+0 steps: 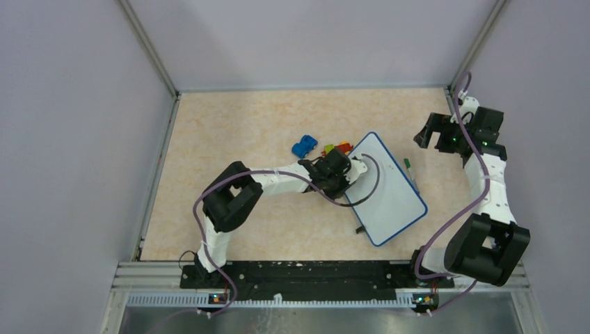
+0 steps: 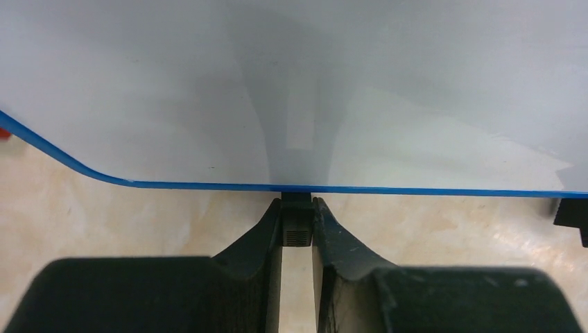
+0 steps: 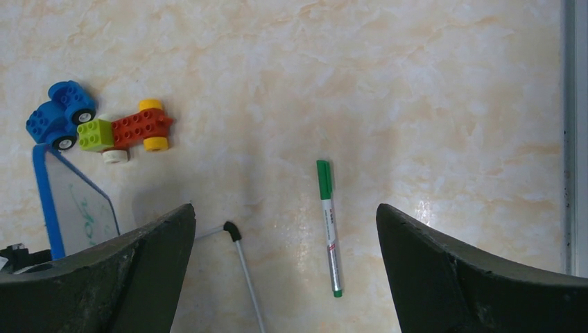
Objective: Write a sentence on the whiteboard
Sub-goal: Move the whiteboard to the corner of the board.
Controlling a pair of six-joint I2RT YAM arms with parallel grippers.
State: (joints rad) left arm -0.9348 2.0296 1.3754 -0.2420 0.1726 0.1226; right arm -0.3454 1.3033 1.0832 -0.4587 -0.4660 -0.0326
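Note:
The whiteboard will go down from my left gripper on the table (image 1: 349,177) just in front of the brick vehicle, with the whiteboard's corner by the blue toy car.
The whiteboard (image 1: 391,195), white with a blue rim, lies skewed right of centre, one edge raised. My left gripper (image 1: 346,175) is shut on a small black foot (image 2: 297,223) at its blue rim (image 2: 416,189). The face in the top and left wrist views looks blank. In the right wrist view a corner of the whiteboard (image 3: 66,191) shows green script, the sentence (image 3: 89,218), too partial to read. The green marker (image 3: 329,225) lies on the table, also visible right of the board (image 1: 410,171). My right gripper (image 3: 285,209) is open and empty above the marker (image 1: 426,136).
A blue toy car (image 1: 304,146) and a red, green and yellow brick vehicle (image 1: 337,148) sit just beyond the board, also in the right wrist view (image 3: 61,116) (image 3: 130,132). The board's thin metal stand leg (image 3: 243,267) rests on the table. A metal rail (image 3: 574,139) runs along the right side.

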